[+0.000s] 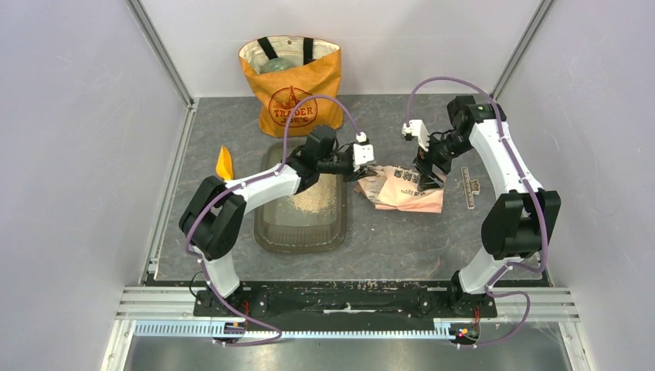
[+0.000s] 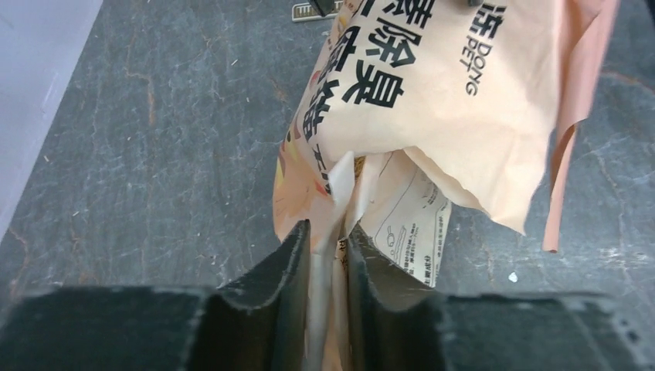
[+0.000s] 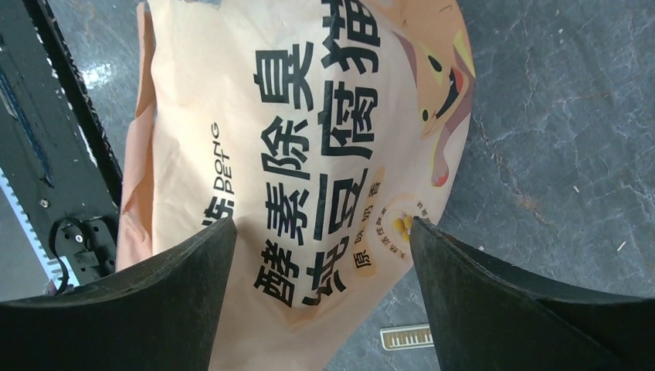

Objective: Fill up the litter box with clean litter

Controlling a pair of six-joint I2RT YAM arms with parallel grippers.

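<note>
My left gripper is pinching only the thin folded part at the bag's opening, so I should open it and take the bag nearer its printed side [image 2: 353, 137].
The litter box [image 1: 300, 236], a smoky grey-olive tray, lies left of centre with a heap of pale beige clean litter [image 1: 310, 201] in its far half. A crinkled pinkish-tan printed bag [image 1: 407, 192] lies on the mat to its right. My left gripper [image 1: 363, 160] reaches over the tray's far right corner and is shut on a folded edge of the bag [image 2: 440, 100], seen between my gripper tips [image 2: 327, 229]. My right gripper [image 1: 427, 166] is open above the bag [image 3: 293, 131], its jaws [image 3: 323, 226] wide apart on either side of it.
An orange tote bag [image 1: 292, 81] stands at the back. An orange scoop [image 1: 224, 164] lies left of the tray. A small dark strip with pale markings [image 1: 469, 188] lies right of the bag. Walls enclose the mat on three sides.
</note>
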